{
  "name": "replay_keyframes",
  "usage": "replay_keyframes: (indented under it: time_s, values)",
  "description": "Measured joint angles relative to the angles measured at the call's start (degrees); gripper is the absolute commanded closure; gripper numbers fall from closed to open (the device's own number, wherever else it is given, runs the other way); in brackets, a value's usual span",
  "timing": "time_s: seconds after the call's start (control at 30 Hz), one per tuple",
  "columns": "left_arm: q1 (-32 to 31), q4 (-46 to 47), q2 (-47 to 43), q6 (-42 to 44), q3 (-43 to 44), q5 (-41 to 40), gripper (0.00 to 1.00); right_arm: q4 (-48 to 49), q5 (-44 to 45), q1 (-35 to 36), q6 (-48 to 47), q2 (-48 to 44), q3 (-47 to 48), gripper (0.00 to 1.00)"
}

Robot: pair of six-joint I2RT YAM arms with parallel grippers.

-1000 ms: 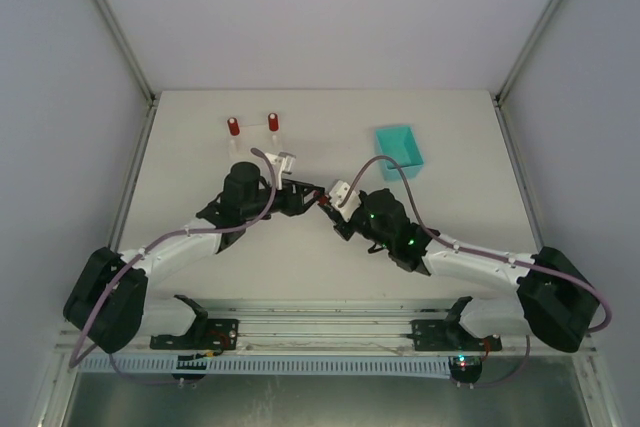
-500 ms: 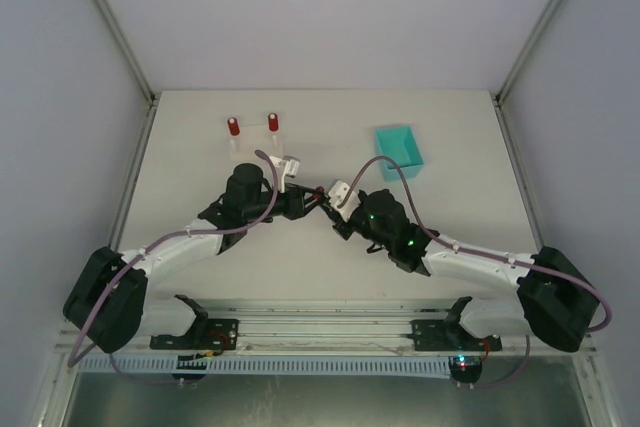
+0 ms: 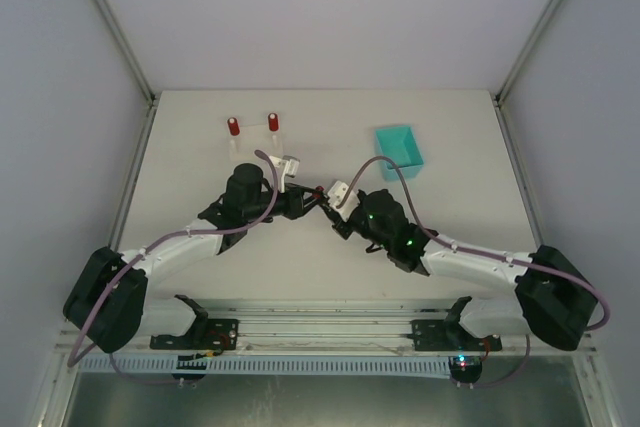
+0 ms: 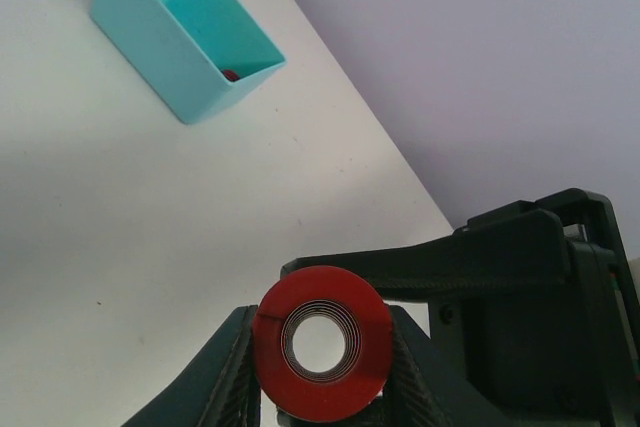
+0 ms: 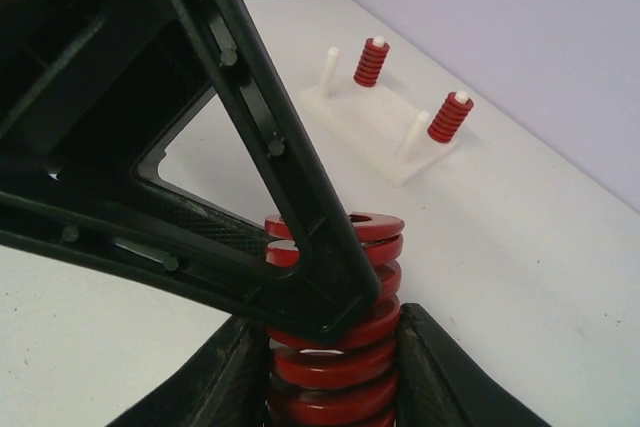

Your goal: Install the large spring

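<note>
My left gripper will let go of the large red spring on the bare peg farther from the teal bin (image 3: 235, 150). The spring is now held above the table's middle.
The large red spring (image 5: 345, 362) is held between both grippers above the table's middle. My right gripper (image 5: 335, 377) is shut on its lower coils. One of the left fingers (image 5: 300, 217) crosses its upper coils. In the left wrist view the spring (image 4: 322, 342) shows end-on, hollow through its centre, with my left gripper (image 4: 322, 372) shut on its sides. From above, the two grippers meet tip to tip at the spring (image 3: 322, 199). The white peg base (image 5: 385, 122) carries two small red springs (image 5: 372, 62) (image 5: 449, 117) and two bare pegs (image 5: 329, 67).
A teal bin (image 3: 400, 147) stands at the back right with a small red piece (image 4: 230, 74) inside. The peg base (image 3: 252, 135) sits at the back left. Both arms cross the near half of the table.
The left gripper has moved slightly right toward the right gripper and closed onto the spring. The right arm has stayed still.
</note>
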Motion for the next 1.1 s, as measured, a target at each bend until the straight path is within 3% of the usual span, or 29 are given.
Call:
replay_keyframes:
  time_s: [0.1,0.3,0.47,0.67,0.87,1.1]
  values:
    - [0.0,0.0,-0.1,-0.2,0.0,-0.4,1.00,-0.2,0.3,0.1,-0.1,0.3,0.2,0.43]
    - [1.6,-2.3,-1.7,0.5,1.2,-3.8,1.00,-4.5,2.4,0.5,2.0,-0.5,1.6,0.01]
    - [3.3,-6.5,-3.1,4.9,4.9,-12.9,1.00,-11.3,5.1,0.5,5.5,-6.3,1.7,0.01]
    - [5.4,-9.0,-3.7,11.0,6.3,-28.2,1.00,-19.6,14.3,0.5,11.2,-13.2,3.3,0.01]
    - [8.8,-10.8,0.2,16.4,7.6,-41.6,1.00,-20.7,23.8,0.1,14.6,-14.3,1.4,0.01]
    - [16.8,-10.8,8.5,18.6,11.3,-45.6,1.00,-21.9,28.7,-0.9,18.8,-11.2,0.4,0.01]
